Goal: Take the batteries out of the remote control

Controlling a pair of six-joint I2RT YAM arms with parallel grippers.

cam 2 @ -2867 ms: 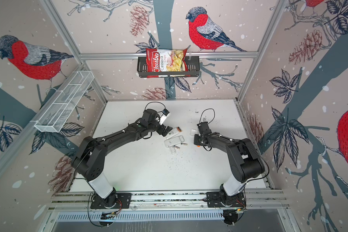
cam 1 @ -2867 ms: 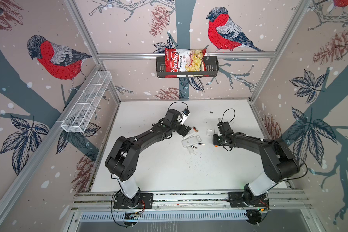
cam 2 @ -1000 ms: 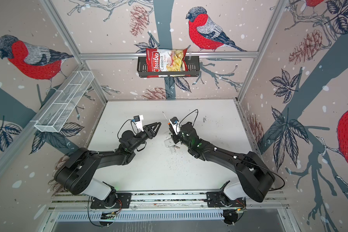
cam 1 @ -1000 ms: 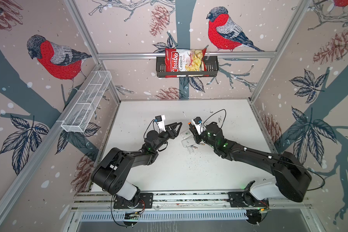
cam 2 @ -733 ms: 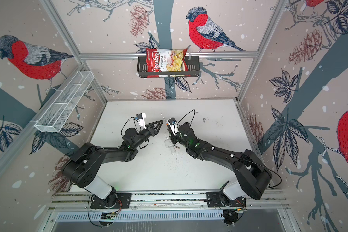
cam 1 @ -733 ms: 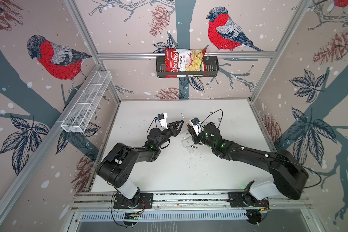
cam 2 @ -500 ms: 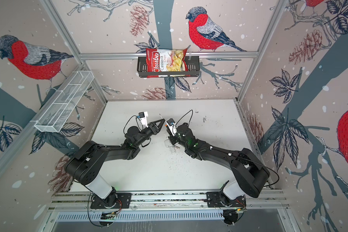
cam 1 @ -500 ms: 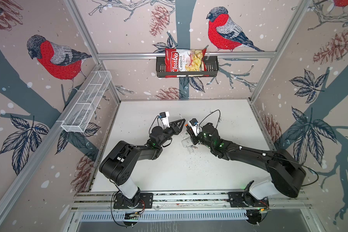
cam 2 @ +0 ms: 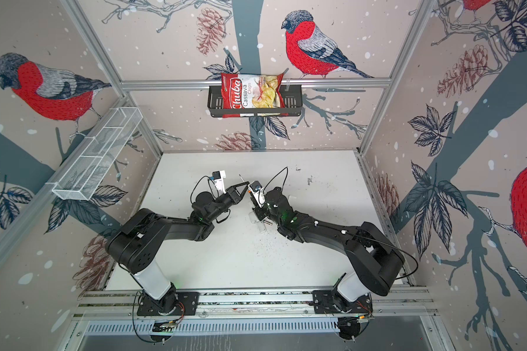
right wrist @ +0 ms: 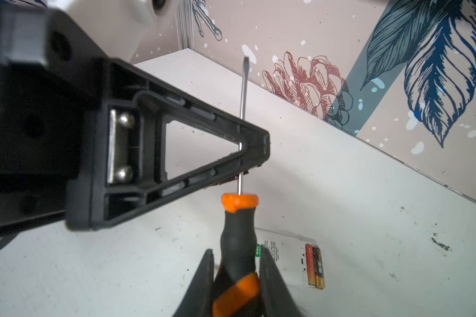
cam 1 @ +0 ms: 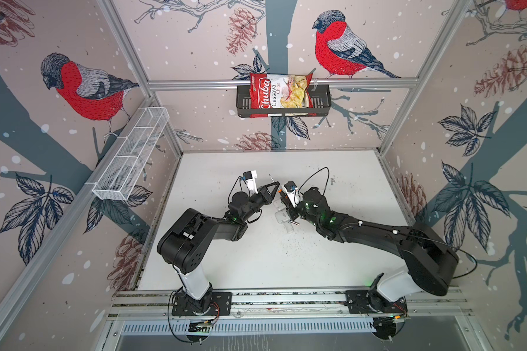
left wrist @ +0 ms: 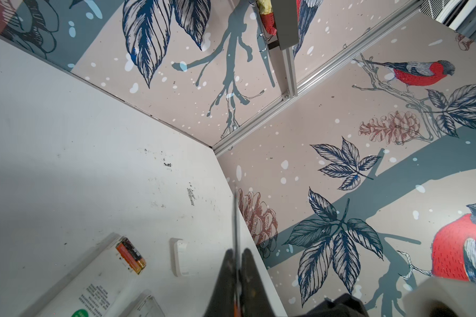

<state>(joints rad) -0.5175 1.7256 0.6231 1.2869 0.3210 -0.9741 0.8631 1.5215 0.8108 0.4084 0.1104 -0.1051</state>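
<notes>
The screwdriver slants up from the fingers of my right gripper. While my left gripper steadies its stem, my right gripper next grabs the screwdriver's handle [right wrist: 238, 237] from straight behind.
The white remote control [right wrist: 283, 255] lies on the table with its compartment open. Two batteries [right wrist: 315, 270], one orange-red and one dark, sit side by side in it; the left wrist view shows the batteries [left wrist: 131, 255] in the remote control [left wrist: 94, 280] too. My right gripper [right wrist: 235, 256] is shut on the black-and-orange handle of a screwdriver [right wrist: 238, 233], held above the table. My left gripper [right wrist: 254, 145] is shut on its thin metal shaft [left wrist: 235, 219]. In both top views the left gripper [cam 1: 275, 186] [cam 2: 243, 186] and right gripper [cam 1: 283, 198] [cam 2: 253, 198] meet over the remote control [cam 1: 282, 214].
A white battery cover [left wrist: 179, 256] lies beside the remote, and a clear plastic piece [left wrist: 146, 304] lies close by. A small dark cylinder [cam 1: 294, 223] rests on the table by the remote. A chips bag [cam 1: 279, 95] sits in the back-wall basket, and a wire basket [cam 1: 131, 158] hangs on the left wall.
My left gripper has moved in toward the right gripper and shut on the screwdriver's shaft. The right gripper has kept its hold on the handle, moving well up and across.
</notes>
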